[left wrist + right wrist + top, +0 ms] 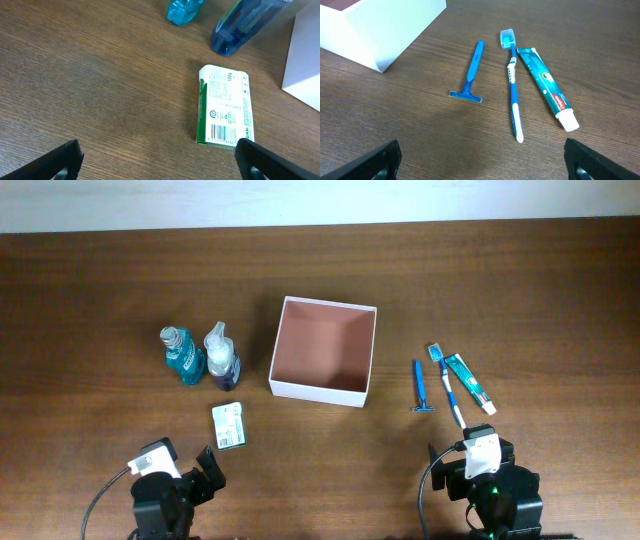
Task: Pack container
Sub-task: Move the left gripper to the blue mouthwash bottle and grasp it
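Note:
I will close my left gripper on the cap [171,337] of the teal bottle beside the dark blue spray bottle.
The container [318,389] is a square lidless box, white outside and pinkish-brown inside, standing empty at the table's middle. Left of it stand a teal bottle [181,355] and a dark blue spray bottle [221,356], with a green-white packet [230,425] lying flat in front of them. Right of it lie a blue razor [421,387], a toothbrush [447,385] and a toothpaste tube [469,382]. My left gripper [160,160] is open and empty just short of the packet [223,107]. My right gripper [480,160] is open and empty, short of the toothbrush [513,85], razor [471,72] and toothpaste [546,85].
Both arms sit at the table's near edge, the left arm [165,485] and the right arm [490,480]. The box's white wall shows at the right edge of the left wrist view [305,65] and at the top left of the right wrist view [385,35].

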